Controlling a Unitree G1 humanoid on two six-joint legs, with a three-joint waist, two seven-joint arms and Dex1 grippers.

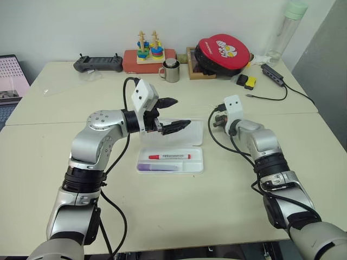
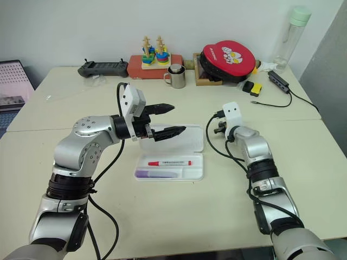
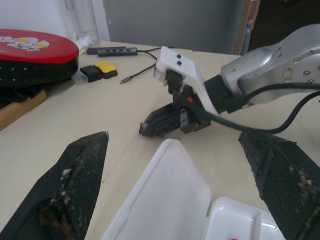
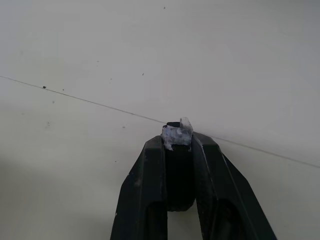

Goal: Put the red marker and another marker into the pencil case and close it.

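My right gripper needs to set the small black block down in the tray (image 1: pixel 190 167) beyond the pale end of the purple marker, and I need to let go of it there.
The white pencil case (image 1: pixel 198 162) lies open in the middle of the table, its lid (image 1: pixel 193 135) flat behind the tray. In the tray rest the red marker (image 1: pixel 169 156) and, in front of it, the purple marker (image 1: pixel 157 167). My left gripper (image 1: pixel 182 111) hovers open over the lid's left part, and both its fingers (image 3: pixel 82 170) frame the lid (image 3: pixel 165 195) in the left wrist view. My right gripper (image 3: pixel 143 129) is shut and angled down at the bare table just right of the lid. A small black block with a pale end sits between its fingers (image 4: pixel 177 134).
Along the back edge stand a game controller (image 1: pixel 98 64), a stacking toy on a red box (image 1: pixel 147 54), a metal mug (image 1: pixel 172 70), a round red case (image 1: pixel 223 54) and a bottle (image 1: pixel 287 27). A cabled hub (image 1: pixel 274 76) lies at the back right.
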